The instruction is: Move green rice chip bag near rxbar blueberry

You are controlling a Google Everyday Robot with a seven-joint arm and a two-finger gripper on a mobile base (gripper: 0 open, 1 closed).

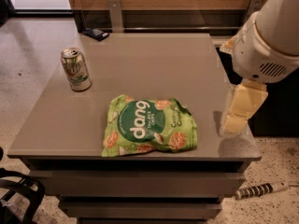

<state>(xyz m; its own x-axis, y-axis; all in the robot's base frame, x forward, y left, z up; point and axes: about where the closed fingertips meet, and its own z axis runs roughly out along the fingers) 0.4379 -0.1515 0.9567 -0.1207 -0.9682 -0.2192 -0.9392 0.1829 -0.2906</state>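
Note:
The fingers of my gripper should close on the middle of the green rice chip bag (pixel 167 129), just past the last letter of its "dang" lettering.
The green rice chip bag (pixel 148 124) lies flat near the front middle of the grey table (pixel 154 59), its "dang" lettering facing up. The rxbar blueberry (pixel 96 33) is a small dark wrapper at the table's far left corner, well away from the bag. My gripper (pixel 239 110) hangs from the white arm (pixel 268 36) at the table's right edge. It sits to the right of the bag, clear of it, and holds nothing that I can see.
A green-and-white soda can (pixel 75 69) stands upright on the left side of the table, between the bag and the bar. A wooden wall with metal brackets (pixel 114 14) runs behind the table. A striped object (pixel 259 190) lies on the speckled floor at the lower right.

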